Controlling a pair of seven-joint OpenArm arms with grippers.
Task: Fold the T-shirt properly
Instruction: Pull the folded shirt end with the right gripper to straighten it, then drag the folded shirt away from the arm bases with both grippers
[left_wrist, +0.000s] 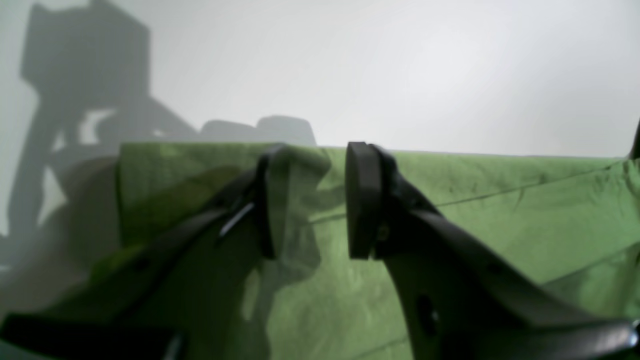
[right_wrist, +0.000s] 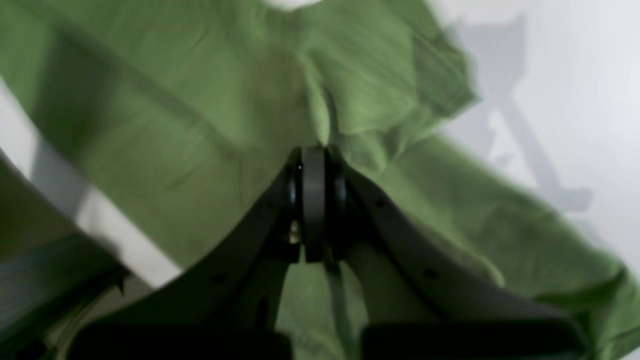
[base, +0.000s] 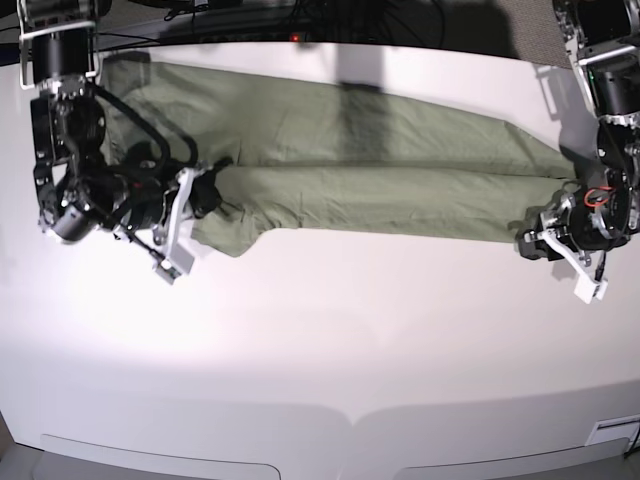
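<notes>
My right gripper is to let go of the T-shirt's pinched fold at the near outer corner of the folded band (base: 108, 194).
The sage-green T-shirt (base: 380, 160) lies as a long folded band across the far half of the white table (base: 320, 340). At its left end in the base view, my right gripper (base: 212, 185) is shut on a pinched ridge of the fabric. The right wrist view shows the T-shirt (right_wrist: 175, 125) bunching into the closed right gripper (right_wrist: 314, 160). At the band's right end sits my left gripper (base: 528, 243). In the left wrist view the left gripper (left_wrist: 310, 200) stands open over the T-shirt (left_wrist: 500, 225) edge, with nothing between its pads and the cloth lying flat below.
Dark cables and equipment (base: 300, 20) run along the table's far edge behind the shirt. The table's rounded front edge (base: 350, 415) is near the bottom of the base view. Both arm bases stand at the far corners.
</notes>
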